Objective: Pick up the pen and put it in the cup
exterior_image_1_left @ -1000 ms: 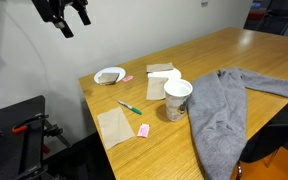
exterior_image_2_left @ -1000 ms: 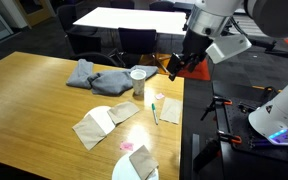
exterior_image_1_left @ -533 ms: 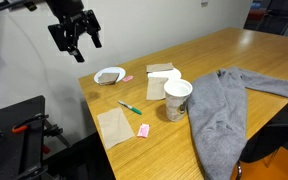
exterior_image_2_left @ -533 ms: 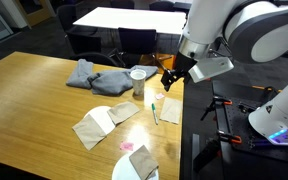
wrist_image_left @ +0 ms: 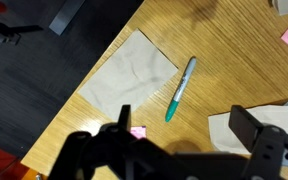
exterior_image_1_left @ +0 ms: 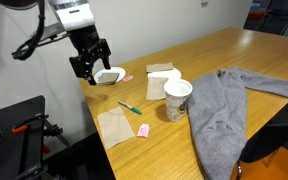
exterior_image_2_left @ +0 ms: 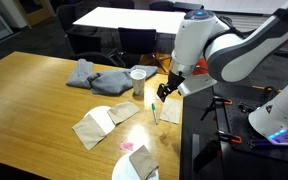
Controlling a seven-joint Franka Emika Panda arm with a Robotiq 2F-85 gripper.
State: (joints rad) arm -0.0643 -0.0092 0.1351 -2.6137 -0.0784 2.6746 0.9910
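The pen's green part (exterior_image_1_left: 136, 110) (wrist_image_left: 173, 107), the one nearer the small pink block, will be gripped by my gripper, so the whitish end stays free.
The green pen (exterior_image_1_left: 130, 107) with a whitish end lies flat on the wooden table near its edge, and also shows in an exterior view (exterior_image_2_left: 154, 110) and the wrist view (wrist_image_left: 180, 89). The white paper cup (exterior_image_1_left: 177, 98) stands upright a little beyond it, also in an exterior view (exterior_image_2_left: 138, 82); it is out of the wrist view. My gripper (exterior_image_1_left: 89, 66) hangs above the table's edge, open and empty, also in an exterior view (exterior_image_2_left: 164, 90). In the wrist view its two fingers (wrist_image_left: 184, 135) stand wide apart, with the pen just ahead of them.
A brown napkin (wrist_image_left: 134, 72) and a small pink block (wrist_image_left: 137, 131) lie beside the pen. A shallow white bowl (exterior_image_1_left: 110, 75), more napkins (exterior_image_1_left: 160, 80) and a grey garment (exterior_image_1_left: 234, 110) are on the table. The table edge (wrist_image_left: 94, 50) runs close by, with dark floor beyond.
The arm has come down from high above and closer to the table's edge, so the gripper now hangs low near the pen. Nothing on the table has moved.
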